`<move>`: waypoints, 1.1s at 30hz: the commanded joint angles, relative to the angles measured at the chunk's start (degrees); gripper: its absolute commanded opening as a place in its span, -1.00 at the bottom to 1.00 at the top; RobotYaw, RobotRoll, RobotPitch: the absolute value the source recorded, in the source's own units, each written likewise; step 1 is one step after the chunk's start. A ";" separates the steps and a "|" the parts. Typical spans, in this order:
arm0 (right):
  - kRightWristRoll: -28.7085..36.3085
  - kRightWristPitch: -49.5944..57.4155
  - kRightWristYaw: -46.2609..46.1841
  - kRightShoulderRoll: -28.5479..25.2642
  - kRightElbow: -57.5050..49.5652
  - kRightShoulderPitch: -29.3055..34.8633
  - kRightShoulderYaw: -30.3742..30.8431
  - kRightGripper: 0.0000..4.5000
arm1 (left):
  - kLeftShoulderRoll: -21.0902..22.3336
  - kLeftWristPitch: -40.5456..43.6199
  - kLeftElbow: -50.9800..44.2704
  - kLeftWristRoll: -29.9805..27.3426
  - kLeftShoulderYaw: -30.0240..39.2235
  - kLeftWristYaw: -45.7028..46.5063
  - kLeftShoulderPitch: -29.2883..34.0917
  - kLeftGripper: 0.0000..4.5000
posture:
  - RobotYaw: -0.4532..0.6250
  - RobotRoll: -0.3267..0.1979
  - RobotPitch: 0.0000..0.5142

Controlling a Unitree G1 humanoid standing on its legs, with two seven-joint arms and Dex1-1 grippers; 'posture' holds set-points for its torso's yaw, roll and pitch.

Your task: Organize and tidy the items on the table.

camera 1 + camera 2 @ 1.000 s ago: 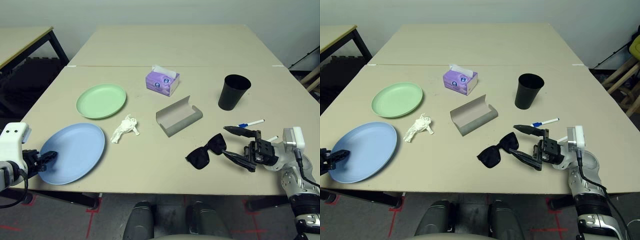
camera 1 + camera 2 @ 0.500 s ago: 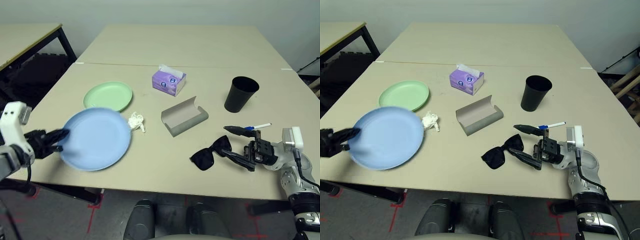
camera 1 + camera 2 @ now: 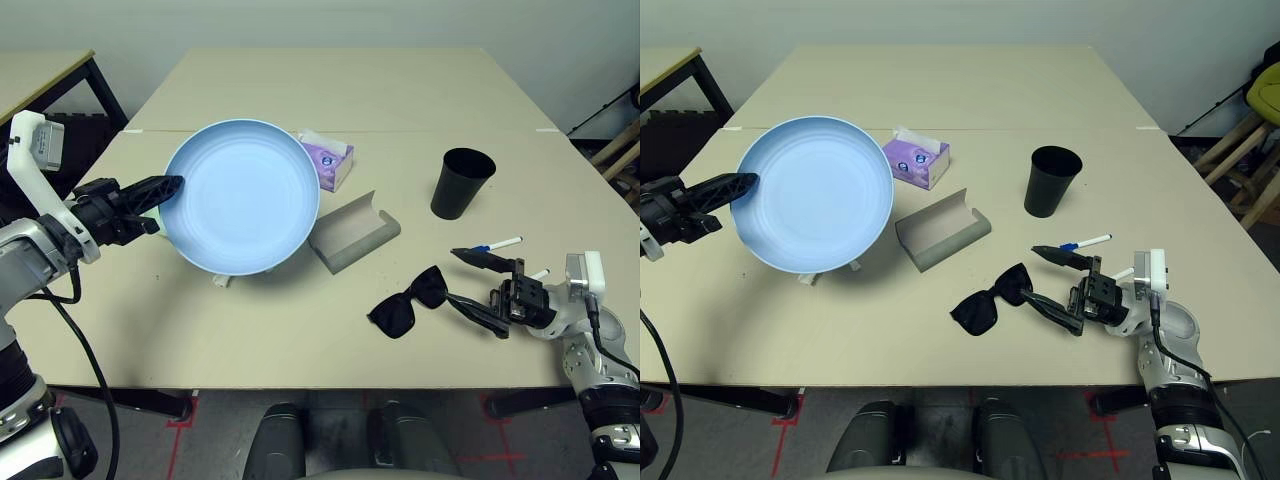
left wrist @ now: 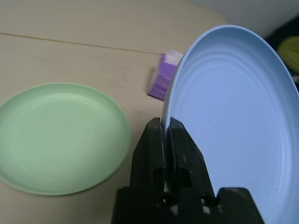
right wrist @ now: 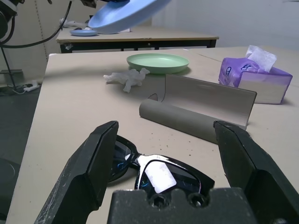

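Observation:
I should use my left gripper to release the light blue plate on top of the pale green plate [image 3: 197, 197] [image 4: 64, 138].
My left gripper [image 3: 166, 186] is shut on the rim of the light blue plate [image 3: 243, 195], which hangs tilted in the air over the table's left side. The pale green plate [image 4: 60, 140] lies on the table below it. A crumpled white tissue [image 5: 126, 78] lies beside the green plate. The purple tissue box [image 3: 332, 161] stands behind the grey glasses case [image 3: 352, 237]. Black sunglasses [image 3: 408, 303] lie just ahead of my right gripper [image 3: 455, 276], which is open with its fingers on either side of them, not touching. The black cup [image 3: 463, 183] stands at the right. One white marker [image 3: 497, 244] lies beside the right gripper, and another marker [image 3: 545, 274] lies next to the wrist.
The table [image 3: 330, 90] runs on beyond a seam line, bare at the back. A separate black-legged table [image 3: 45, 72] stands at the far left. Wooden furniture [image 3: 1250, 160] stands off the right edge.
My left gripper has lifted the light blue plate off the table, carried it up and to the right and tilted it. The plate now covers the green plate. The right arm has not moved.

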 commanded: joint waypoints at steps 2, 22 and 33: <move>-0.79 -0.71 0.06 -0.55 -0.14 -0.01 -0.31 1.00 | -3.10 -4.30 0.05 4.65 -1.83 5.63 0.48 -1.00 | 0.15 0.25 -0.79; -1.59 -1.29 -0.22 -0.51 0.05 0.01 -0.02 1.00 | -21.60 -14.61 1.97 25.18 -7.21 34.60 -5.54 -1.00 | 0.14 0.25 -0.77; -1.61 -1.40 -0.75 -0.29 -0.78 0.67 0.20 1.00 | -24.66 -18.27 5.65 31.08 -6.02 42.06 -7.96 -1.00 | 0.12 0.25 -0.73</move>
